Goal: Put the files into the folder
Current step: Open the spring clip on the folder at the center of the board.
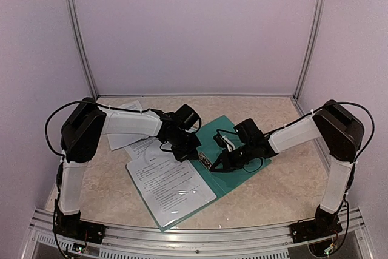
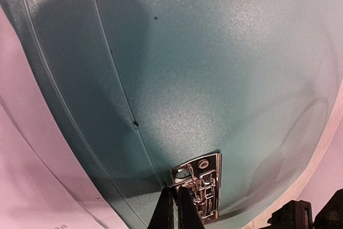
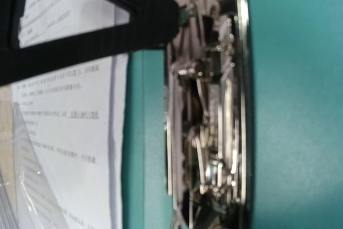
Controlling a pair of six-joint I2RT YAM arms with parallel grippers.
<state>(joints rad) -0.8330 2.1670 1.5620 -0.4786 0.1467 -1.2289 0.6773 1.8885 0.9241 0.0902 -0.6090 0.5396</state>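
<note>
The teal folder lies at a slant under both my grippers. Next, my right gripper backs away and takes the metal clip (image 1: 205, 160) once the folder sits square.
The teal folder (image 1: 225, 133) lies open on the table, with its metal clip (image 1: 205, 161) at the spine. White printed files (image 1: 173, 186) rest on its left half. More files (image 1: 124, 141) lie loose under my left arm. My left gripper (image 1: 191, 152) is shut, its tips (image 2: 176, 191) touching the near edge of the clip (image 2: 203, 183). My right gripper (image 1: 218, 164) hangs low over the clip (image 3: 209, 105) from the right. Its own fingers barely show in the right wrist view. In that view, printed files (image 3: 69, 132) border the teal folder (image 3: 300, 100).
A clear plastic sleeve (image 3: 21, 186) covers part of the sheets. The left gripper's black finger (image 3: 107, 9) crosses the top of the right wrist view. White walls with metal posts (image 1: 79, 34) enclose the beige table (image 1: 285, 180).
</note>
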